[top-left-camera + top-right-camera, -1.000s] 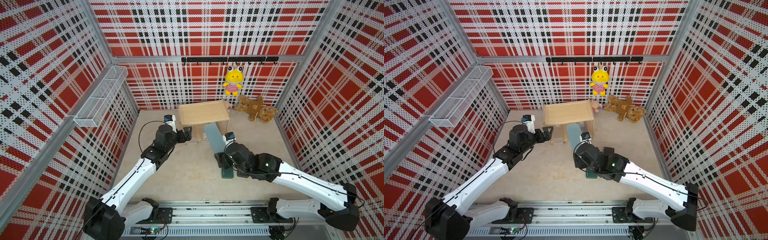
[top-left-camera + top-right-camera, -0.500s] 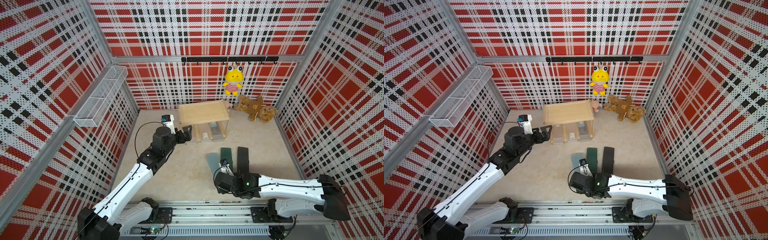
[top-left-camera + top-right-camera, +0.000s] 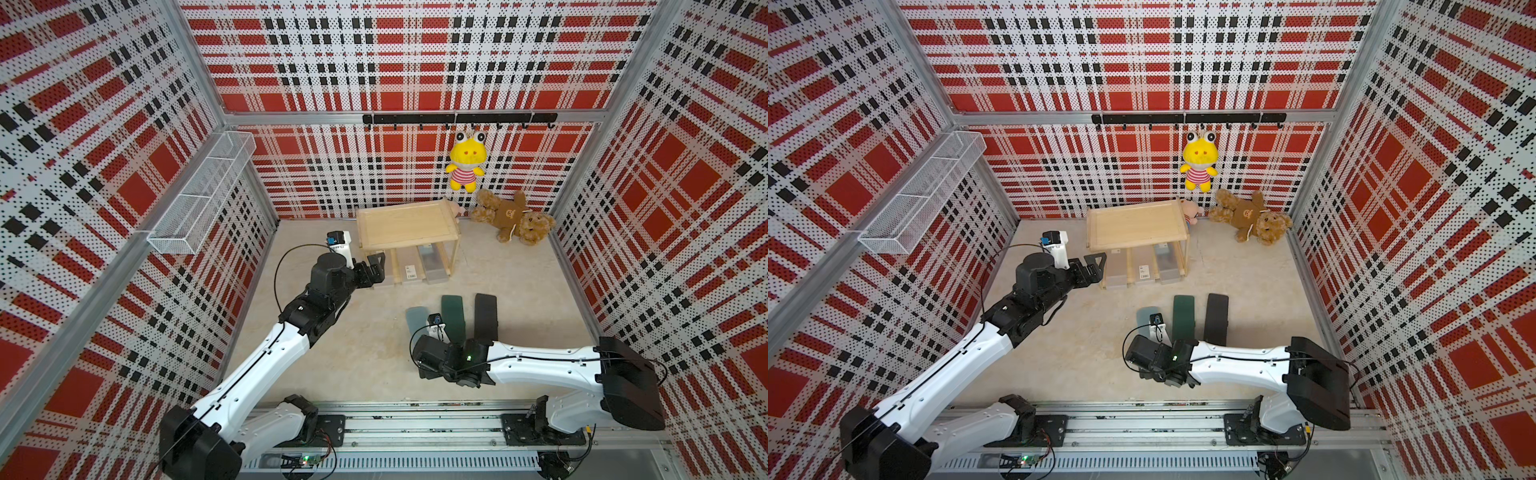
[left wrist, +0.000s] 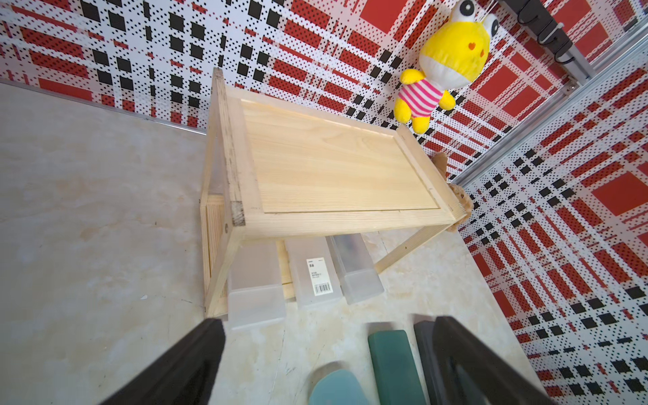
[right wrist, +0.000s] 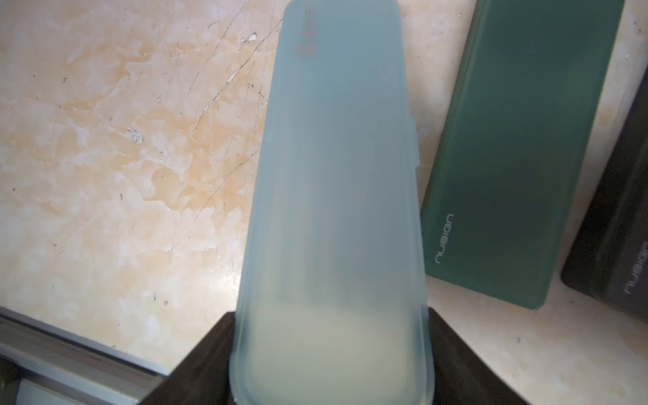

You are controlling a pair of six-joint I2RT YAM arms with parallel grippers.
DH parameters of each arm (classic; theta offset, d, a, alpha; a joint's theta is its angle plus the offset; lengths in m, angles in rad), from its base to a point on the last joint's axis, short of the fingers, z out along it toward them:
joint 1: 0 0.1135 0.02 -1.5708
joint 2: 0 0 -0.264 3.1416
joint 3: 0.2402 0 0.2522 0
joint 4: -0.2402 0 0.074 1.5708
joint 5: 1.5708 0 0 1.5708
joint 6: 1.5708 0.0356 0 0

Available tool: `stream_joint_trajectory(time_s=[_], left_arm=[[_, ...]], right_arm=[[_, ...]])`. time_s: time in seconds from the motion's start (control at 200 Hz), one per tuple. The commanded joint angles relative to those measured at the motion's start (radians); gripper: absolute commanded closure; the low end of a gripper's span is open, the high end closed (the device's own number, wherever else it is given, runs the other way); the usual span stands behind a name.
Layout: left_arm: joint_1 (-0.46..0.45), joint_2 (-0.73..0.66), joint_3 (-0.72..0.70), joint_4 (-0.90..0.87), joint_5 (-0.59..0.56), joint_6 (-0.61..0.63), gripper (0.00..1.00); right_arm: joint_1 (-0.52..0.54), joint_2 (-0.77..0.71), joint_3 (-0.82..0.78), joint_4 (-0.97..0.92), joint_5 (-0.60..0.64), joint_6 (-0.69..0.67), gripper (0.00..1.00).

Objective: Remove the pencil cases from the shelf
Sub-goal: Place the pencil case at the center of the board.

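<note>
The teal-blue case (image 3: 428, 339) (image 5: 382, 155) will be let go by my right gripper close beside the dark green case. The teal-blue case is now held low over the table.
The pale wooden shelf (image 3: 407, 226) (image 4: 333, 164) stands at the back; its top board is bare. On its lower board lie three frosted pencil cases (image 3: 1116, 270) (image 3: 1144, 266) (image 3: 1168, 262), the middle one (image 4: 314, 273) with a barcode label. My left gripper (image 3: 376, 270) (image 4: 329, 324) hangs open, holding nothing, just in front of the shelf's left post. On the floor lie a dark green case (image 3: 453, 316) (image 5: 519, 140) and a black case (image 3: 485, 316). To their left, low over the floor, is the teal-blue case (image 3: 417, 320) (image 5: 336, 175), with my right gripper (image 5: 329, 317) shut on its near end.
A brown teddy bear (image 3: 513, 218) lies at the back right and a yellow plush toy (image 3: 465, 160) hangs from the black hook rail. A white wire basket (image 3: 203, 191) is mounted on the left wall. The metal rail (image 3: 415, 409) borders the floor's front edge.
My right arm drew the teal-blue case away from the shelf and lowered it beside the dark green case, then shifted a little to the left. The left gripper stayed open by the shelf.
</note>
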Motion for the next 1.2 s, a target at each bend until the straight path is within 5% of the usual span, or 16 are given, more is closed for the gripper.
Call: stream_joint_trajectory(time_s=[0.0,0.586,1.193], left_arm=[[-0.003,0.006,0.006,0.016,0.003,0.013,0.01],[-0.030,0.119,0.119,-0.002,-0.001,0.019,0.01],[-0.026,0.105,0.086,0.001,-0.015,0.039,0.01]], right_arm=[[-0.014,0.008,0.004,0.037,-0.023,0.006,0.38],[0.014,-0.238,-0.177,-0.085,-0.006,0.166,0.38],[-0.052,-0.027,-0.066,0.038,-0.052,0.055,0.32]])
